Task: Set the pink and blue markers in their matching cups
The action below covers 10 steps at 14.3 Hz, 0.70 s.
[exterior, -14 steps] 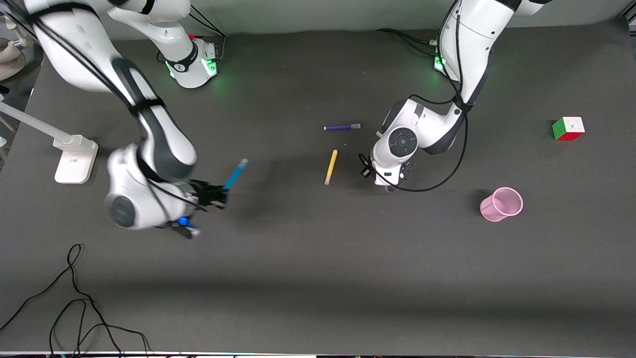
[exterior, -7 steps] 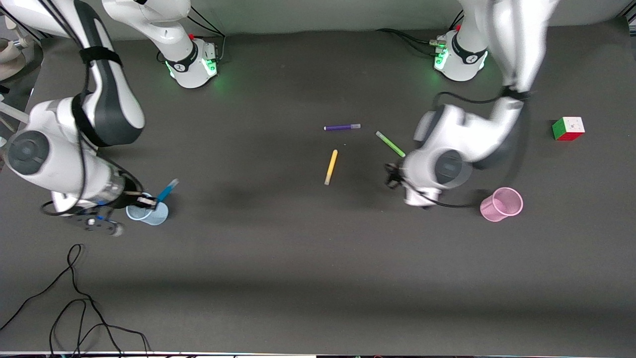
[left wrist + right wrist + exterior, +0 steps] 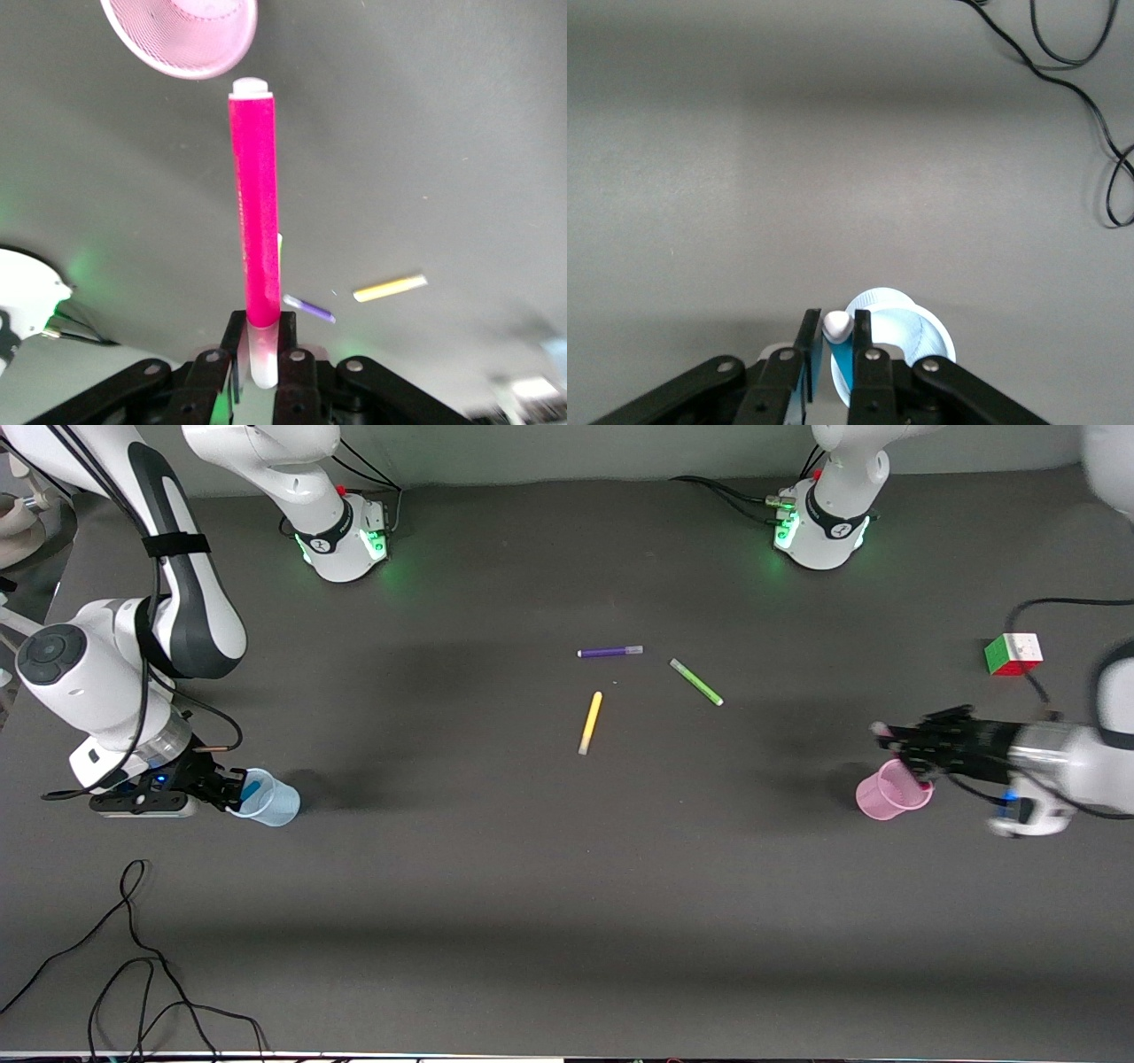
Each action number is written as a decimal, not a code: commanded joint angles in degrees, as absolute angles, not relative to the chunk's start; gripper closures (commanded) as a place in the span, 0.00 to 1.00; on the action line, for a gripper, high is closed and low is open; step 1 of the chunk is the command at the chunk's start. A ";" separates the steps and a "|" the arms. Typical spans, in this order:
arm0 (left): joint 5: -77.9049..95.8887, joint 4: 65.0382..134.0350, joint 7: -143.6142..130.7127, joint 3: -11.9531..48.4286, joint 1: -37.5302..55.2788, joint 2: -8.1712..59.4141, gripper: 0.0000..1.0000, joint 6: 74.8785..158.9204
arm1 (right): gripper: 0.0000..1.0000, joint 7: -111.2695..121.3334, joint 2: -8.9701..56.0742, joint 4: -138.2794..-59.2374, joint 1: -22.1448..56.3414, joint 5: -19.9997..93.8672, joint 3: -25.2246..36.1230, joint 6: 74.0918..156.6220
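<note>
The left gripper should release the pink marker inside the pink cup (image 3: 897,785) (image 3: 190,28), with the marker's pale cap sticking up past the cup's rim. The marker is now still higher than that rim.
My right gripper (image 3: 232,789) is shut on the blue marker (image 3: 251,788), which stands tilted with its lower end inside the pale blue cup (image 3: 270,806) at the right arm's end of the table. In the right wrist view the marker's white end (image 3: 837,326) sits between the fingers at the cup's rim (image 3: 921,332). My left gripper (image 3: 893,737) is shut on the pink marker (image 3: 251,204) by its pale cap and holds it tilted, with its other end pointing down at the pink cup's rim (image 3: 893,793). That cup also shows in the left wrist view (image 3: 182,40).
A dark purple pen (image 3: 609,652), a lime-green pen (image 3: 696,682) and a yellow pen (image 3: 590,723) lie mid-table. A colour cube (image 3: 1013,654) sits at the left arm's end. Black cables (image 3: 133,957) lie near the front edge at the right arm's end.
The right arm carried the blue marker to the blue cup and lowered its end inside. The left arm swung from mid-table toward the pink cup with the pink marker.
</note>
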<state>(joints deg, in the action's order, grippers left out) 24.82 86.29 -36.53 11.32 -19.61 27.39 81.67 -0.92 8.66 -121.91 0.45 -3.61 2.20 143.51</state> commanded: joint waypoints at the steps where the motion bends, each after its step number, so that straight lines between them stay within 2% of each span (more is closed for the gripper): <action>1: 30.83 83.67 -32.53 12.48 -23.89 33.65 1.00 79.98 | 1.00 2.01 7.11 -123.66 0.79 -4.66 3.77 145.88; 3: 34.62 83.67 -32.08 12.48 -25.92 36.64 1.00 79.63 | 1.00 4.47 8.52 -124.45 0.62 -4.66 4.57 149.48; 8: 38.14 83.50 -28.92 12.48 -29.88 40.51 1.00 76.73 | 0.98 4.83 9.76 -125.50 0.62 -4.66 5.45 152.48; 9: 38.67 83.50 -28.05 12.48 -30.14 41.39 1.00 76.73 | 0.55 4.75 9.76 -125.59 0.70 -4.66 5.45 152.49; 10: 38.85 83.41 -27.43 12.48 -30.76 41.92 1.00 76.73 | 0.01 4.75 9.76 -125.60 0.62 -4.66 5.45 152.40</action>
<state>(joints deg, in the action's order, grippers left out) 37.47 85.04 -28.87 11.75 -29.21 40.01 78.38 3.89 10.00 -124.95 0.43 -3.65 5.04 150.99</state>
